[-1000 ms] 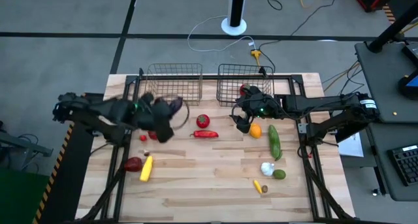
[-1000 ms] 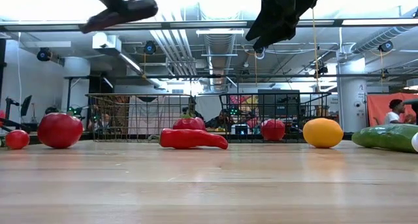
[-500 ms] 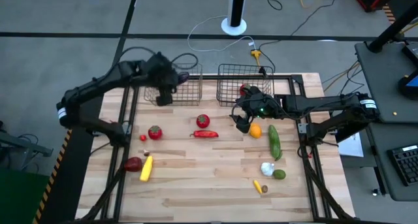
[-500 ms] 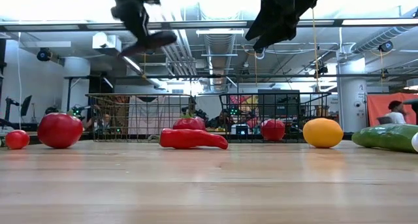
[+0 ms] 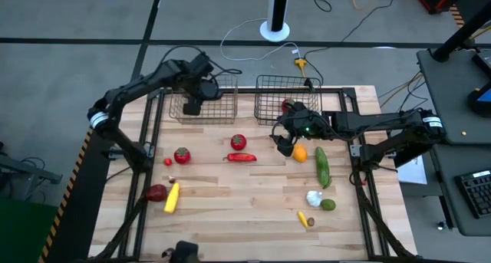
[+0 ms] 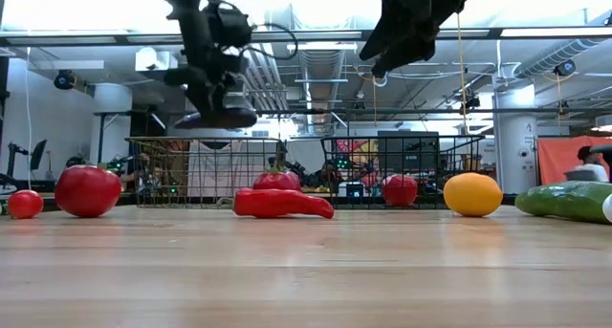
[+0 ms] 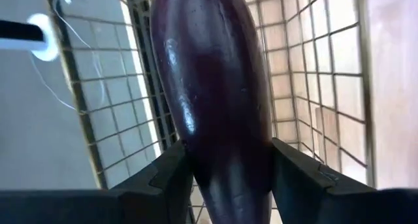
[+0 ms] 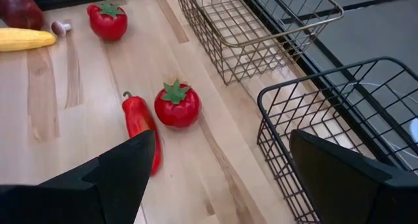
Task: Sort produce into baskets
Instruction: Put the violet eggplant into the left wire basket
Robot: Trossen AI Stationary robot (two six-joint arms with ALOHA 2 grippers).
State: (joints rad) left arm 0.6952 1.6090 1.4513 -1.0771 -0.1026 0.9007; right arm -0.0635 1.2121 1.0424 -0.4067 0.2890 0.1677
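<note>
Next, my left gripper releases the purple eggplant, now just above that basket's rim, on the bottom of the copper wire basket (image 5: 208,103) (image 7: 222,106), toward the basket's far side.
My left gripper (image 5: 195,96) is shut on a purple eggplant (image 7: 209,87) above the brownish-copper wire basket (image 5: 222,110) at the table's far left. In the low view the eggplant (image 6: 215,119) hangs just above that basket's rim. My right gripper (image 5: 285,144) is open and empty, above the table beside an orange (image 5: 300,152), in front of the dark wire basket (image 5: 268,113), which holds a tomato (image 5: 287,105). A tomato (image 5: 238,142) and a red pepper (image 5: 241,157) lie mid-table. My left gripper pinches the eggplant's rounded sides (image 7: 228,165) between its two fingers (image 7: 171,178), one on each side. The fingers come from above, pointing down. The eggplant lies about level below them, lifted clear, over the copper basket.
On the table's left lie a tomato (image 5: 182,155), a dark red piece (image 5: 156,192) and a yellow corn (image 5: 172,197). On its right lie a cucumber (image 5: 323,166), white garlic (image 5: 314,197) and a small green piece (image 5: 328,205). The near middle is bare wood.
My left gripper has carried the eggplant from above the table's left middle toward the far edge, to above the copper basket, and then down toward it. The eggplant has stayed in the hold. My right gripper has kept still.
</note>
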